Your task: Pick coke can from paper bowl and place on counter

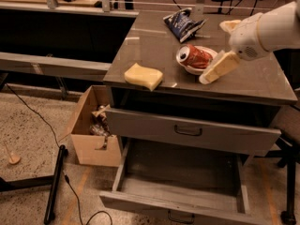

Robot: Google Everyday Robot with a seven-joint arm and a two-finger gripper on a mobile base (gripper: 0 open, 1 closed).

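My gripper will close on the body of the red coke can [201, 60] in the white paper bowl, toward the end away from the can's silver top.
The red coke can [195, 56] lies on its side in the white paper bowl [188, 70], near the middle of the grey-brown counter [145, 41]. My gripper [221, 47] comes in from the right on a white arm. It is open, just right of the bowl, with one cream finger [218, 67] at the bowl's near right rim and the other finger [229, 26] behind it. It holds nothing.
A yellow sponge block [143, 75] sits at the counter's front left. A blue-and-white chip bag [182, 24] lies at the back. The bottom drawer [178, 184] is pulled wide open, the upper drawer [187, 130] slightly. A cardboard box [89, 130] stands on the floor to the left.
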